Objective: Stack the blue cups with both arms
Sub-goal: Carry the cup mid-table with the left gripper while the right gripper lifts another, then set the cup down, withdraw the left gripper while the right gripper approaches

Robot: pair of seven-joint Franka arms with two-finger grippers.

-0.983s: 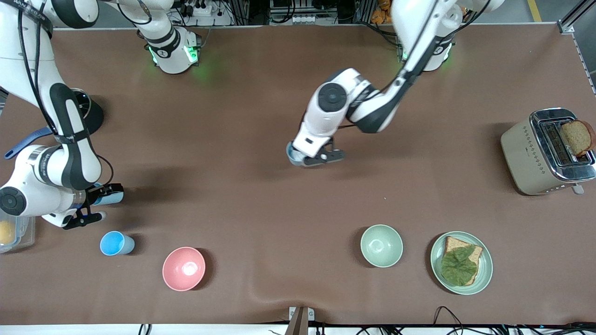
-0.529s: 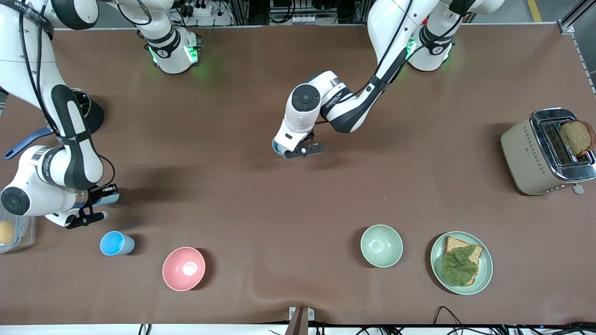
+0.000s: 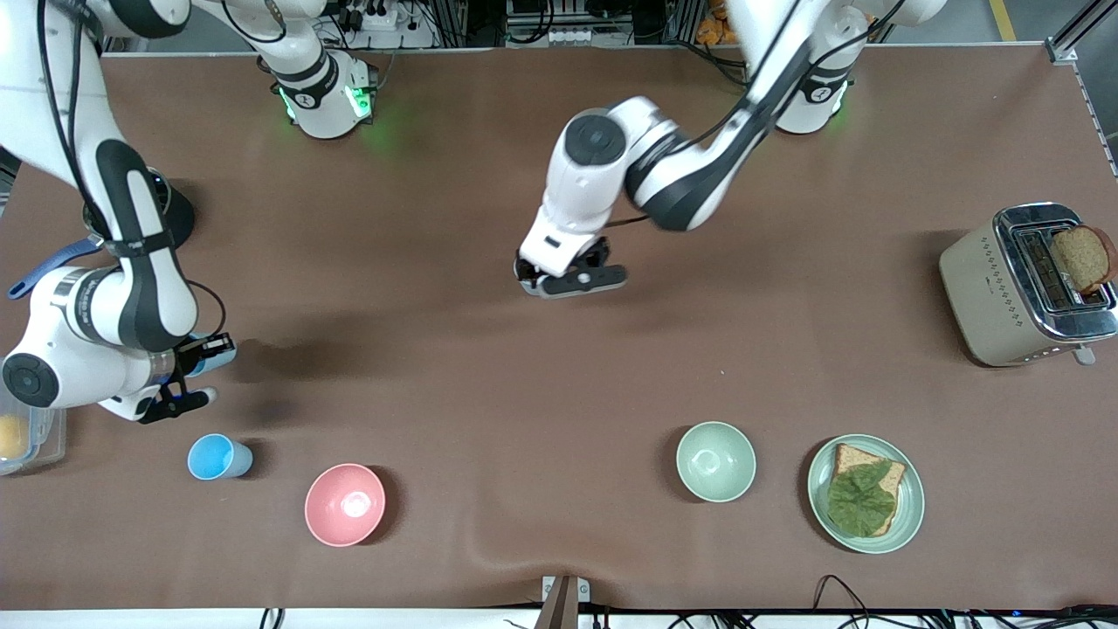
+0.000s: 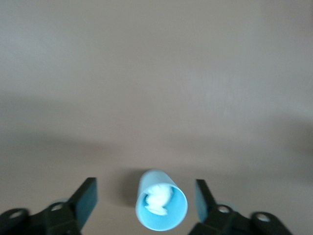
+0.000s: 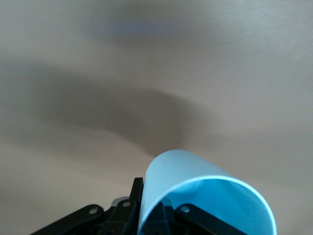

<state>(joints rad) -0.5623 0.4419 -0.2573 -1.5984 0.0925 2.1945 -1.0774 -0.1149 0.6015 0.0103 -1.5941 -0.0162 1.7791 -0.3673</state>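
Note:
The blue cup in my right gripper needs to be let go inside the blue cup standing [image 3: 542, 262] below my left gripper, which is open.
My left gripper [image 3: 569, 278] hangs open over the middle of the table. In the left wrist view a blue cup [image 4: 161, 206] stands upright on the table below and between its spread fingers [image 4: 87, 198], apart from both. In the front view this cup is hidden under the hand. My right gripper [image 3: 188, 377] is shut on the rim of a second blue cup [image 3: 215, 351], one finger inside and one outside [image 5: 205, 181], held over the table at the right arm's end. A third blue cup [image 3: 218, 457] stands on the table beside it, nearer the front camera.
A pink bowl [image 3: 345, 504] sits beside the third cup. A pale green bowl [image 3: 715, 460], a green plate [image 3: 912, 515] with bread and lettuce, and a toaster [image 3: 987, 297] lie toward the left arm's end. A clear container [image 3: 26, 441] sits at the table edge.
The left gripper carried its cup toward the right arm's end, then opened and rose off it. The right gripper with its cup shifted slightly away from the front camera.

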